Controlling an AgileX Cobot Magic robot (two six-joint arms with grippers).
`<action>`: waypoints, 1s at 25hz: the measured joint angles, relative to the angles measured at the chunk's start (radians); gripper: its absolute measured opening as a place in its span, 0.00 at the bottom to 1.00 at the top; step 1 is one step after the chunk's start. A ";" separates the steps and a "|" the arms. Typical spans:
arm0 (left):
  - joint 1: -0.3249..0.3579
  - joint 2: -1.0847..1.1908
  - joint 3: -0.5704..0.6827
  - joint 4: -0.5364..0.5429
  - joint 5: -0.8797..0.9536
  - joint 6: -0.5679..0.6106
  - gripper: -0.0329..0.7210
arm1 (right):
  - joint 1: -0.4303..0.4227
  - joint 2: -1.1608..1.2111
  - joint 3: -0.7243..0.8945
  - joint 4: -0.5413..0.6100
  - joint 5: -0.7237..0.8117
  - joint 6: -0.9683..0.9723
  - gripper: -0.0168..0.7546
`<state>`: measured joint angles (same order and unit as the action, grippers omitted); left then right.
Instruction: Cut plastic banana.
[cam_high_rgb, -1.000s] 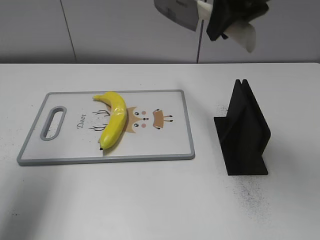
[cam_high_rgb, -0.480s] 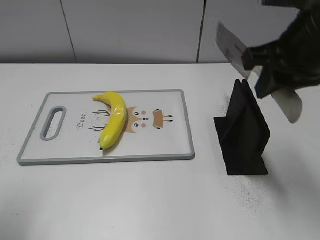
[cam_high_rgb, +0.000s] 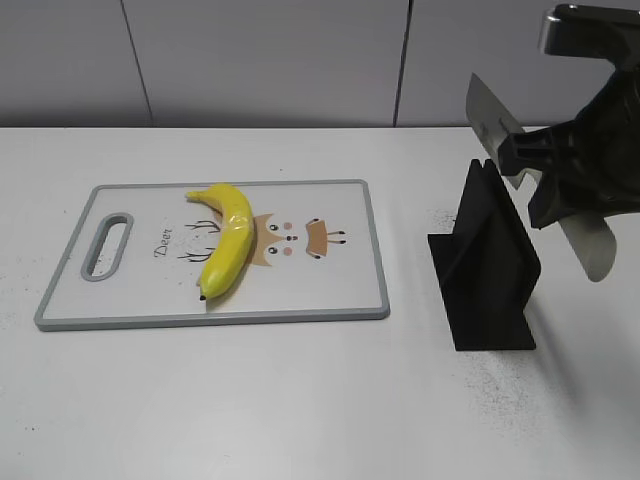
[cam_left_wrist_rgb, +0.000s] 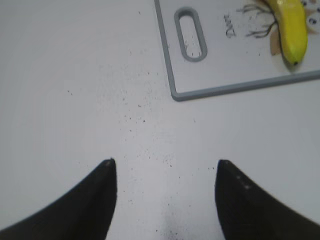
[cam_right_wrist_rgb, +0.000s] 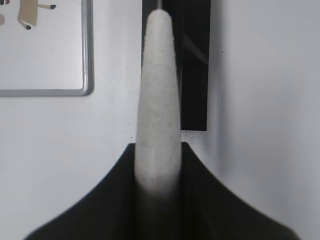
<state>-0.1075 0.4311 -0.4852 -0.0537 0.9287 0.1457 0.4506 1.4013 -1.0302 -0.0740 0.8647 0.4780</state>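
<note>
I should use my right gripper to put the toy knife, now tilted just above the stand, down in the slot of the black knife stand (cam_high_rgb: 522, 240) (cam_right_wrist_rgb: 173, 62).
The plastic banana (cam_high_rgb: 228, 235) lies whole on the cutting board (cam_high_rgb: 210, 318), left of its middle; its dark tip also shows in the left wrist view (cam_left_wrist_rgb: 292, 25). My right gripper (cam_high_rgb: 550, 175) is shut on a toy knife with a grey blade (cam_high_rgb: 490, 115) and a white handle (cam_right_wrist_rgb: 157, 90). It holds the knife tilted just above the black knife stand (cam_high_rgb: 490, 260), far right of the banana. My left gripper (cam_left_wrist_rgb: 165, 170) is open and empty over bare table near the board's handle end (cam_left_wrist_rgb: 190, 35). It is out of the exterior view.
The cutting board is white with a grey rim and a deer print; its corner shows in the right wrist view (cam_right_wrist_rgb: 50, 60). The black stand (cam_right_wrist_rgb: 195, 65) stands upright right of the board. Dark specks dot the white table. A wall runs behind.
My right gripper with the knife has moved from high above the board's right side to the right and down, to just above the stand. The banana has not moved.
</note>
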 joint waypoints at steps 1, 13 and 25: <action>0.000 -0.038 0.000 0.001 -0.002 -0.001 0.82 | 0.000 0.000 0.000 0.001 0.000 0.003 0.23; 0.000 -0.265 0.000 -0.002 0.118 -0.003 0.80 | 0.000 0.000 0.003 0.003 0.025 0.019 0.23; 0.000 -0.284 0.016 -0.002 0.157 -0.006 0.79 | 0.000 0.022 0.081 0.017 0.004 0.027 0.23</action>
<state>-0.1075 0.1471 -0.4690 -0.0560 1.0860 0.1393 0.4506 1.4229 -0.9488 -0.0572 0.8687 0.5049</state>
